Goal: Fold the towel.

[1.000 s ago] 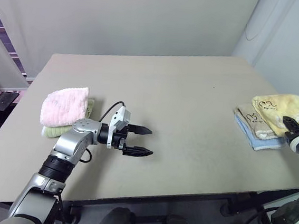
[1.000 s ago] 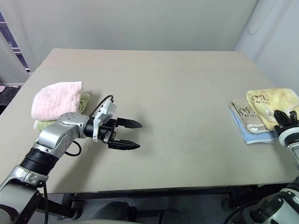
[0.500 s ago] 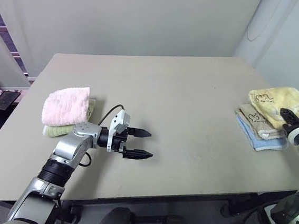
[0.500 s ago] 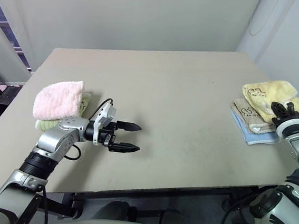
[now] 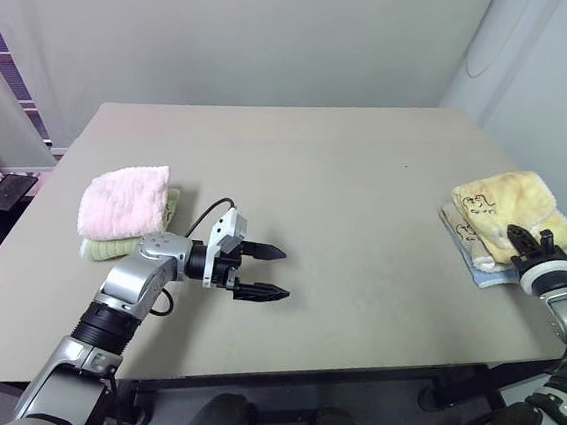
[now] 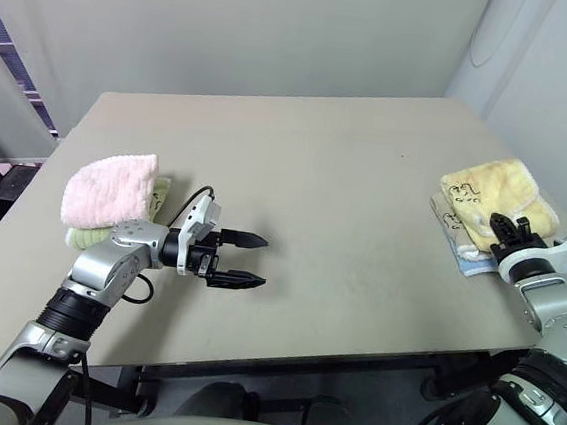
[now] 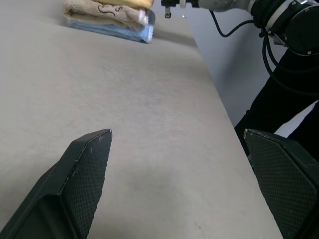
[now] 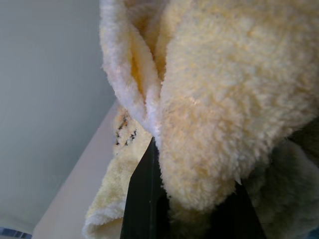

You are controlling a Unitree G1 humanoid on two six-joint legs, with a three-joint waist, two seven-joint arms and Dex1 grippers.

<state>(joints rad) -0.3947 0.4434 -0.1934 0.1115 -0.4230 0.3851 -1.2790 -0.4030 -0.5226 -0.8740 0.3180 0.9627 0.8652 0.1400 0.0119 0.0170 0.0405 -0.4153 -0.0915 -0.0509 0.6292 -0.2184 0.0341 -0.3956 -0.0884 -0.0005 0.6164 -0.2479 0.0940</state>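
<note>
Next, my right gripper sets the pale yellow towel down squarely on top of the beige and blue folded cloths (image 5: pixel 522 230).
The pale yellow towel (image 5: pixel 501 198) lies bunched on top of a stack of folded cloths at the table's right edge. My right gripper (image 5: pixel 527 239) is at the towel's near edge, shut on it. In the right wrist view the fluffy yellow cloth (image 8: pixel 224 89) is bunched against a black finger (image 8: pixel 144 199). A small dark embroidered mark shows on the towel's left part. My left gripper (image 5: pixel 286 274) hovers low over bare table left of centre. It points right and stands open with nothing between its fingers (image 7: pixel 84 169).
Under the towel lie a beige folded cloth (image 5: pixel 460 228) and a blue one (image 5: pixel 490 278), close to the table's right edge. A pink fluffy towel (image 5: pixel 124 200) sits on a greenish one (image 5: pixel 109 248) at the left. A wall stands behind the table.
My right gripper has moved left and slightly toward me, dragging the yellow towel leftward over the stack. The left arm has kept still.
</note>
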